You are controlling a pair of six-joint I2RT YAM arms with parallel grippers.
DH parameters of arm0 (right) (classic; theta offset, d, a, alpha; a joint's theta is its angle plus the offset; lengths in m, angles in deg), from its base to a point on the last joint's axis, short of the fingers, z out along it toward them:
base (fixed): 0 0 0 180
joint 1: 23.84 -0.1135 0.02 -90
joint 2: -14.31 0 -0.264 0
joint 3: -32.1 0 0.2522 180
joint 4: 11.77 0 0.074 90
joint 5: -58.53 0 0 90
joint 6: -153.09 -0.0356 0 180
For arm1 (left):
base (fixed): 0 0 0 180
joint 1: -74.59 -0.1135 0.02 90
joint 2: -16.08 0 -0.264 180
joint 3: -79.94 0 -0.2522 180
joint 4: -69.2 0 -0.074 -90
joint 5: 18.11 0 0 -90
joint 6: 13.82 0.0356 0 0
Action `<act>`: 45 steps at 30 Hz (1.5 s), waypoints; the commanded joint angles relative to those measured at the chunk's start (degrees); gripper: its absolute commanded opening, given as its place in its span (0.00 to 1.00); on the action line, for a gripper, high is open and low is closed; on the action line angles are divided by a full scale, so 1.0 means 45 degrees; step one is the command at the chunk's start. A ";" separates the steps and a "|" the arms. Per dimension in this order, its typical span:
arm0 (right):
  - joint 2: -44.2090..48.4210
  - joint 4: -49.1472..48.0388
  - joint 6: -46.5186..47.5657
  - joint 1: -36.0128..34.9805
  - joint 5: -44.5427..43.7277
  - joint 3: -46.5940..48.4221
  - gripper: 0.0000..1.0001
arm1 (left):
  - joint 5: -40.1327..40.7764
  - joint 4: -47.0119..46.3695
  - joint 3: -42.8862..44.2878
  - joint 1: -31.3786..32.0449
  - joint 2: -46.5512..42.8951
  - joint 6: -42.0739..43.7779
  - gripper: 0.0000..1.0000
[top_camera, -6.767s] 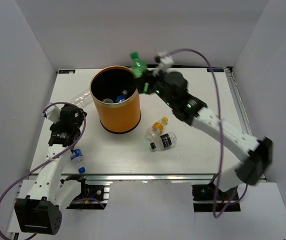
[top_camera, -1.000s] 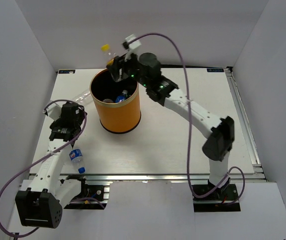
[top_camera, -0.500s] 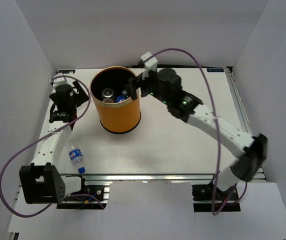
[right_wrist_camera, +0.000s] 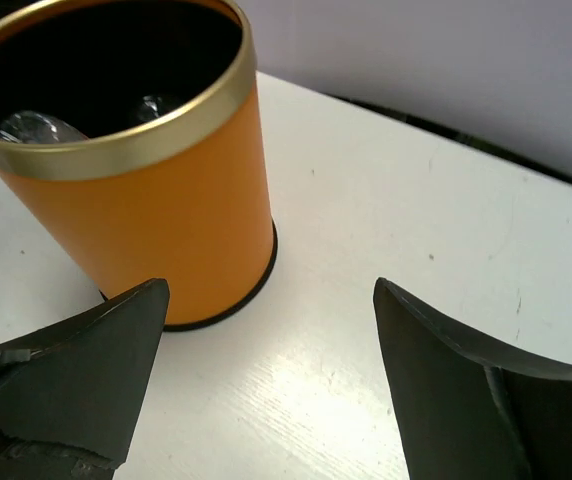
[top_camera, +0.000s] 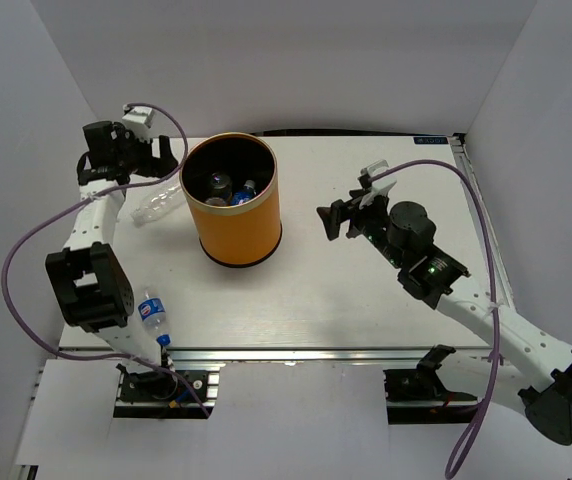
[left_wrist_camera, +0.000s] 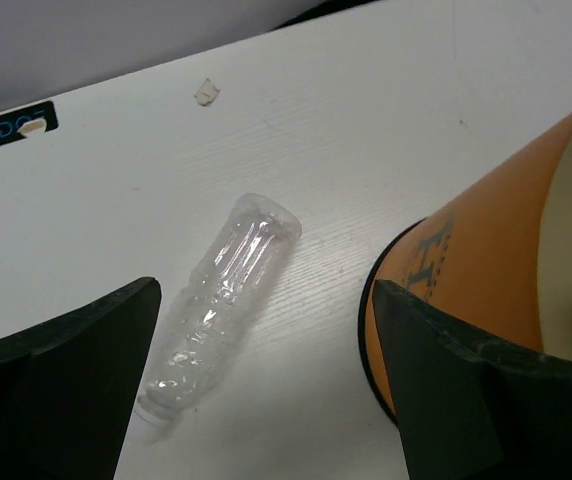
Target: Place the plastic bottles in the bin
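Observation:
Next, my left gripper is to move down to the middle of the clear crushed bottle [top_camera: 160, 203] [left_wrist_camera: 212, 312] beside the orange bin. It will close there.
The orange bin [top_camera: 234, 215] stands upright at the back left of the table, with several bottles [top_camera: 228, 187] inside it. A clear crushed bottle [top_camera: 156, 207] lies on the table just left of the bin. In the left wrist view this clear bottle [left_wrist_camera: 221, 300] lies between my open fingers and a little ahead of them. My left gripper [top_camera: 162, 160] hovers above it, empty. A blue-labelled bottle [top_camera: 152, 314] lies near the front left edge. My right gripper [top_camera: 336, 221] is open and empty, to the right of the bin [right_wrist_camera: 146, 190].
The left arm's base [top_camera: 191, 387] stands beside the blue-labelled bottle. White walls enclose the table on the left, back and right. The bin's wall [left_wrist_camera: 496, 270] is close to my left gripper's right finger [left_wrist_camera: 466, 400].
The right gripper let go of a yellow-capped bottle over the bin, then drew back to the right, empty. The left arm swung to the back left, above the clear bottle.

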 commanded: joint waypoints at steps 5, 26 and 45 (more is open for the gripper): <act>0.0705 0.0137 -0.1004 0.0864 0.0551 -0.0674 0.89 | -0.2818 0.4257 0.1379 -0.0254 0.1441 0.5203 0.98; 0.1546 -0.0389 -0.0302 0.2154 0.2309 -0.2668 0.89 | -0.0711 0.3843 0.4364 -0.0274 0.6324 0.3662 0.98; 0.1995 -0.0623 -0.1044 0.3443 0.2894 -0.3098 0.89 | 0.0225 0.3220 0.3973 -0.0215 0.5098 0.2414 0.36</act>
